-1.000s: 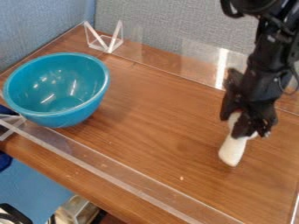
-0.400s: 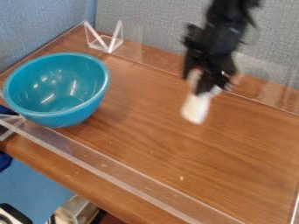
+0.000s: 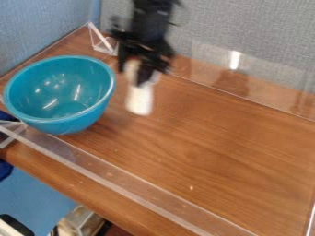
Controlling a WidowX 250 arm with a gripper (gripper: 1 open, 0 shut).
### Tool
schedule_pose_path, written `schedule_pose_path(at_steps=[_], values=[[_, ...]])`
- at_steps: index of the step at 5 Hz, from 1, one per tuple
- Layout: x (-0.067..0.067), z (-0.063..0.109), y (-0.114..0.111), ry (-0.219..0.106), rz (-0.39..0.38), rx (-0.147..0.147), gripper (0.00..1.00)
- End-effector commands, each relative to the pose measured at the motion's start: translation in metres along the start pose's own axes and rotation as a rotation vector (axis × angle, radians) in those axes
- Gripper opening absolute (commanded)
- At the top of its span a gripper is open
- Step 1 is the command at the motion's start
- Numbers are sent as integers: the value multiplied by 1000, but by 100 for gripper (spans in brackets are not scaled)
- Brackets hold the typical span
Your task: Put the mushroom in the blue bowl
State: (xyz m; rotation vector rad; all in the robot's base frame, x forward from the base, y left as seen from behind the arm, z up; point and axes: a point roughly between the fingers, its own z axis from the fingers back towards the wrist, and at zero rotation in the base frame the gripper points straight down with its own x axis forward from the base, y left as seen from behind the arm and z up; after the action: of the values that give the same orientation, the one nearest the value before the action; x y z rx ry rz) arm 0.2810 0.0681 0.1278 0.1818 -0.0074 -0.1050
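Observation:
My gripper will let go of the mushroom on the glossy inside bottom of the blue bowl [image 3: 62, 100].
The blue bowl [image 3: 59, 92] stands on the left of the wooden table, its glossy inside holding nothing. My gripper [image 3: 145, 77] hangs just to the right of the bowl's rim, pointing down, and is shut on the mushroom [image 3: 142, 99]. The mushroom's cream-white stem sticks out below the dark fingers, clear of the table top, and its brown cap is hidden between them. The picture is blurred around the gripper.
A low clear acrylic wall [image 3: 147, 198] runs along the table's front edge, and more clear panels [image 3: 246, 69] stand at the back. A small clear triangular stand [image 3: 110, 39] sits at the back left. Bare wood [image 3: 222, 147] stretches to the right.
The gripper has carried the mushroom from the right side of the table leftwards and a little upwards, up to the bowl's right rim. The bowl has not moved.

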Motion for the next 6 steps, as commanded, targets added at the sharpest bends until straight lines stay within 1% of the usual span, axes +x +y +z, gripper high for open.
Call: schedule_pose_path(at_steps=[1, 2, 3, 4, 5, 6], values=[[-17, 11, 39, -29, 114, 14, 0], [-24, -11, 72, -10, 169, 21, 0], [-27, -43, 91, 32, 180, 29, 0], [-23, -71, 94, 60, 167, 19, 0], [-27, -92, 97, 84, 183, 1, 0], [-32, -99, 100, 86, 200, -19, 100]])
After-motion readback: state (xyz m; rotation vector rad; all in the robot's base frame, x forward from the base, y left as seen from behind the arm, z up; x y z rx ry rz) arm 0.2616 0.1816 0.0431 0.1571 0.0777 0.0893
